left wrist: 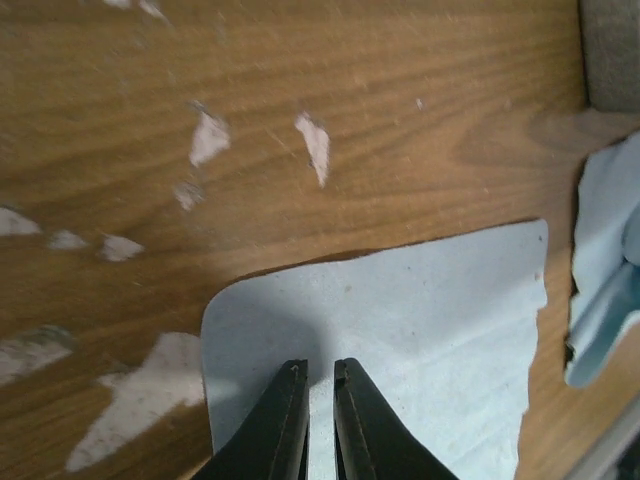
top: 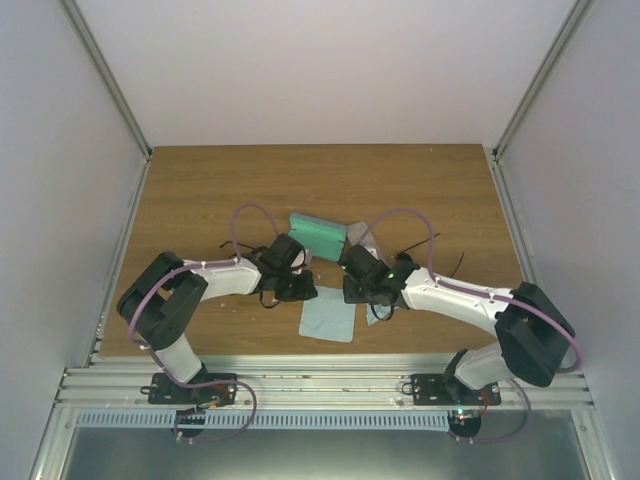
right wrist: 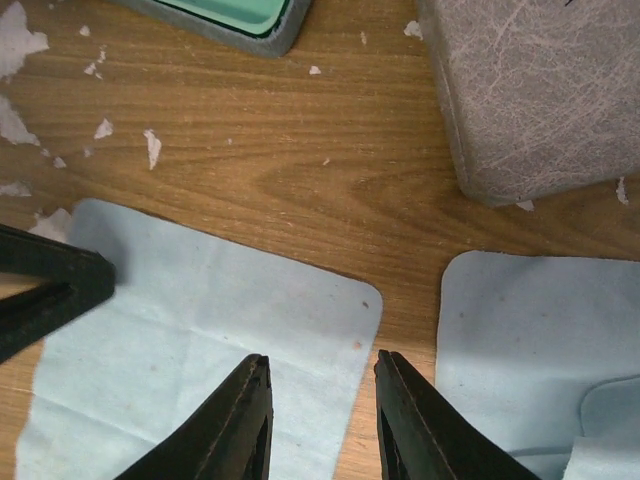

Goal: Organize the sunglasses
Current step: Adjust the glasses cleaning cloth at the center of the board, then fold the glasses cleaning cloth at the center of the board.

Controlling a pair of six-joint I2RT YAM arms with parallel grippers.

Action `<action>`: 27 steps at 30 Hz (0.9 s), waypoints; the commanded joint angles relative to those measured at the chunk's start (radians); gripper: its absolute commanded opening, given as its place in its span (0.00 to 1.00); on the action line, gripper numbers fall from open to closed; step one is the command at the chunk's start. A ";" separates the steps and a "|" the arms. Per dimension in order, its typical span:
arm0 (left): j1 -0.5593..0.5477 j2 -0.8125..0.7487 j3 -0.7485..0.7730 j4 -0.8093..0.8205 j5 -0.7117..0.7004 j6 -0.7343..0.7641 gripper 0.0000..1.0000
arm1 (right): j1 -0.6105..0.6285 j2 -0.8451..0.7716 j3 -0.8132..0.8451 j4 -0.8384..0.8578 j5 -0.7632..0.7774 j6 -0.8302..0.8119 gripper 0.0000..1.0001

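Observation:
My left gripper's fingers are almost touching above the flat light-blue cloth, inward of its corner, so that gripper should open and pinch the cloth's very corner [left wrist: 222, 305].
No sunglasses show clearly. Thin dark wire shapes [top: 428, 243] lie behind my right arm in the top view, too small to identify. My left gripper [left wrist: 320, 365] hovers over a light-blue cloth [left wrist: 420, 320]. Its jaws are almost together, with only a narrow gap and nothing between them. My right gripper [right wrist: 322, 360] is open and empty over the same cloth's [right wrist: 200, 340] right edge. In the top view the left gripper [top: 303, 290] and right gripper [top: 353, 290] face each other above the cloth [top: 328, 320].
A case with green lining [top: 318, 232] lies open behind the grippers and shows in the right wrist view [right wrist: 235, 15]. A grey case [right wrist: 535, 90] and a second light-blue cloth [right wrist: 530, 340] lie to the right. The left gripper's finger [right wrist: 45, 285] shows at that view's left edge.

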 commanded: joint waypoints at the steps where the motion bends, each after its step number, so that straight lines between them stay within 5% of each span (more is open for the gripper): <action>1: 0.003 -0.008 0.004 -0.054 -0.190 -0.013 0.11 | -0.011 0.016 -0.020 0.030 0.008 -0.022 0.30; 14: 0.007 -0.137 -0.027 -0.071 -0.236 -0.068 0.11 | -0.015 0.114 0.016 0.081 -0.027 -0.106 0.44; 23: 0.025 -0.131 0.041 -0.123 -0.270 0.011 0.39 | -0.032 0.205 0.053 0.089 0.027 -0.062 0.41; 27: 0.036 -0.076 0.055 -0.121 -0.229 0.055 0.44 | -0.041 0.238 0.056 0.102 0.027 -0.062 0.38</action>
